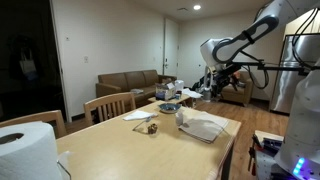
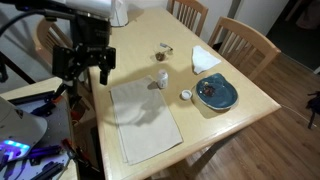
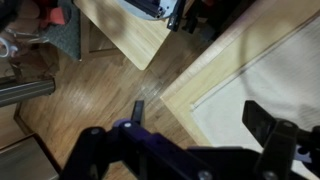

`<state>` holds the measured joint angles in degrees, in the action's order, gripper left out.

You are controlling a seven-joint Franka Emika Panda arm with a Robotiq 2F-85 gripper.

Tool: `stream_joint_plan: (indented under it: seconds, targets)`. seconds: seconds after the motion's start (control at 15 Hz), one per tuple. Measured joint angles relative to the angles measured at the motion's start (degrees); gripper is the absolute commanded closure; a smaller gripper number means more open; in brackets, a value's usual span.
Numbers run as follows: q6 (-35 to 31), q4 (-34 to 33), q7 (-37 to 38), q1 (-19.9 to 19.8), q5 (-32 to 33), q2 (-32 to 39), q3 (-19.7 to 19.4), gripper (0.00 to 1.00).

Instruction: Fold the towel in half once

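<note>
The gripper is going to close on the towel's edge [image 1: 229, 125] [image 3: 242, 72] that runs along the end of the table, on the side that faces the equipment next to the arm.
The off-white towel [image 2: 145, 115] lies spread flat on the wooden table [image 2: 240, 120], near its edge. In an exterior view it shows as a slightly rumpled cloth [image 1: 205, 127]. In the wrist view one corner of the towel [image 3: 270, 70] lies by the table's corner. My gripper [image 2: 85, 68] hangs in the air above the table's edge, just off the towel's corner, and also shows in an exterior view [image 1: 222, 82]. Its fingers [image 3: 200, 118] are spread wide apart and hold nothing. One finger is over the floor, the other over the towel.
A blue plate [image 2: 215, 93], a white napkin [image 2: 205, 58], a small cup [image 2: 160, 78] and a small dish [image 2: 165, 48] stand beyond the towel. A big paper roll [image 1: 25, 150] stands close to the camera. Chairs [image 2: 245, 40] line the table. Equipment [image 2: 30, 140] sits beside the arm.
</note>
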<state>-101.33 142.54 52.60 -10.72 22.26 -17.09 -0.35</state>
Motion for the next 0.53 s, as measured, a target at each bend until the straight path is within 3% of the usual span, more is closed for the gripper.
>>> stream_joint_plan:
  seconds: [0.53]
  targets:
    - [0.12, -4.43, -7.14, 0.98, 10.60, 18.82, -2.57, 0.00]
